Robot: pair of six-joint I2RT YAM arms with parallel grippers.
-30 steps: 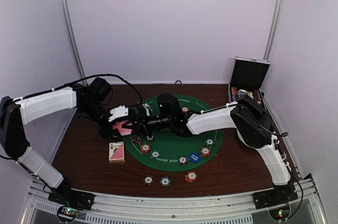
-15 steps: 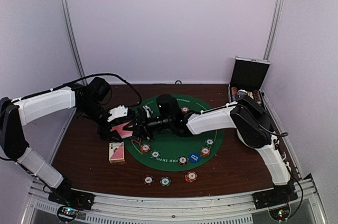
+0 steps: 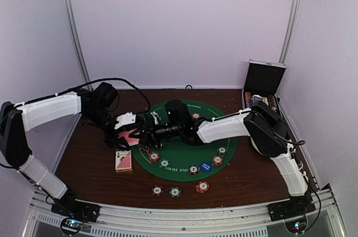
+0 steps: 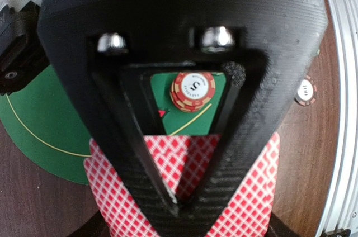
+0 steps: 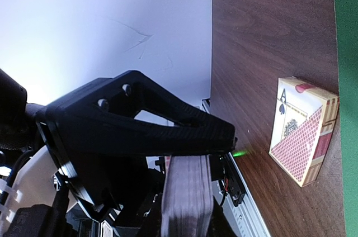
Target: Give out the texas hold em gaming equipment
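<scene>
My right gripper's fingers straddle the whole bunch of playing cards, so I need to open them, back off and pinch only the bunch's outer red-checked card (image 5: 167, 184).
My left gripper (image 3: 130, 132) holds a deck of red-checked playing cards (image 4: 184, 153) by its sides above the left edge of the green mat (image 3: 184, 136). My right gripper (image 3: 146, 131) reaches across the mat and meets the same cards, which show edge-on in the right wrist view (image 5: 187, 198). The right jaws press on the cards. A stack of red chips (image 4: 193, 89) lies on the mat below. Several striped chips (image 3: 193, 169) and the blue dealer disc (image 3: 206, 166) lie along the mat's near rim. Three chips (image 3: 175, 192) lie on the wood in front.
A card box (image 3: 123, 160) lies on the brown table left of the mat; it also shows in the right wrist view (image 5: 305, 136). The open black-and-silver case (image 3: 263, 89) stands at the back right. Only the right arm crosses the mat's middle.
</scene>
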